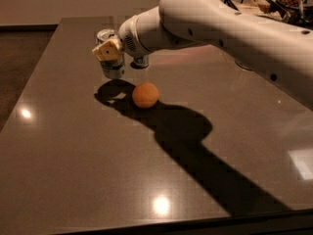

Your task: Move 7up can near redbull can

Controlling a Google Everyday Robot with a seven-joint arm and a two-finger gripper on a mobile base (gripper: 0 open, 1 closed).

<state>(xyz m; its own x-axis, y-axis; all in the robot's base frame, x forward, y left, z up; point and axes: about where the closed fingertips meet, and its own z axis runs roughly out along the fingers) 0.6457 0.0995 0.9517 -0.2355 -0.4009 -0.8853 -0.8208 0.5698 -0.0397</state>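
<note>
Next, I set the 7up can between the redbull can and the orange fruit (pixel 146 73) with my gripper.
My gripper (pixel 109 51) is at the back left of the dark table (pixel 73 160), shut on the 7up can (pixel 115 70). The can is short, silver-white with green marks, and it hangs upright a little above the table, over its own shadow. The redbull can (pixel 141 61) stands just right of it and behind; only its lower part shows under my white arm (pixel 205 23). The two cans are close, with a small gap between them.
An orange ball-like fruit (pixel 145 95) lies on the table just in front of the two cans, to the right of the 7up can. A wire basket with snacks (pixel 254 3) stands at the back right. The table's left edge drops to the floor.
</note>
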